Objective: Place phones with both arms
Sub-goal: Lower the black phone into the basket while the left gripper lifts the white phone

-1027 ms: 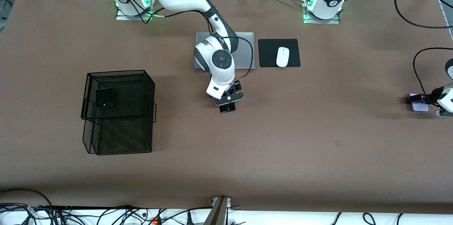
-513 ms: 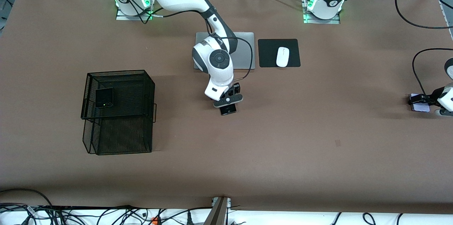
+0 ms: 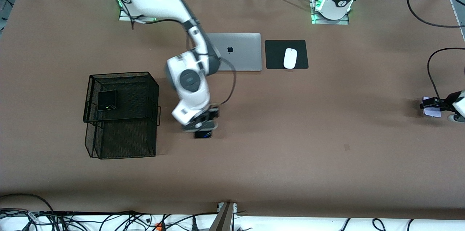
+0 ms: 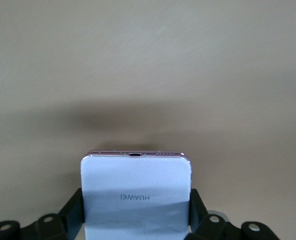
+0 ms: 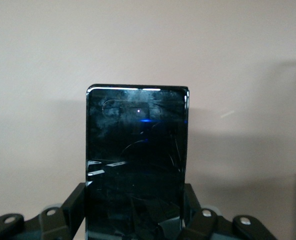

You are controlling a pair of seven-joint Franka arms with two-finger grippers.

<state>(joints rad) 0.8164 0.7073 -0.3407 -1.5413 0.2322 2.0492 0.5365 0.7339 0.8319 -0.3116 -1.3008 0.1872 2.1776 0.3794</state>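
Observation:
Next, my right gripper puts the long black phone down on the basket's upper level (image 3: 137,98), beside the small black phone. The long phone is now over bare table.
My right gripper (image 3: 202,128) is shut on the long slim black phone (image 3: 203,134) by its two long edges, over bare table beside the black mesh basket (image 3: 120,74). The right wrist view shows this black phone (image 5: 136,150) sticking out between the fingers (image 5: 74,202). At the left arm's end of the table, my left gripper (image 3: 432,104) is shut on the pale lilac-white phone (image 3: 432,112), held just above the tabletop. The left wrist view shows that phone (image 4: 136,192) back-side up. A small near-square black phone (image 3: 106,100) with a light dot lies on the basket's upper tier.
A closed grey laptop (image 3: 239,51) lies near the arms' bases, with a white mouse (image 3: 290,58) on a black pad (image 3: 276,55) beside it. The basket's lower tier (image 3: 123,140) juts toward the front camera. Cables run along the table's edges.
My right arm has swung away from the laptop toward the basket, carrying the black phone, and the laptop now mostly shows. The left gripper with the lilac phone has drifted slightly toward the table's end.

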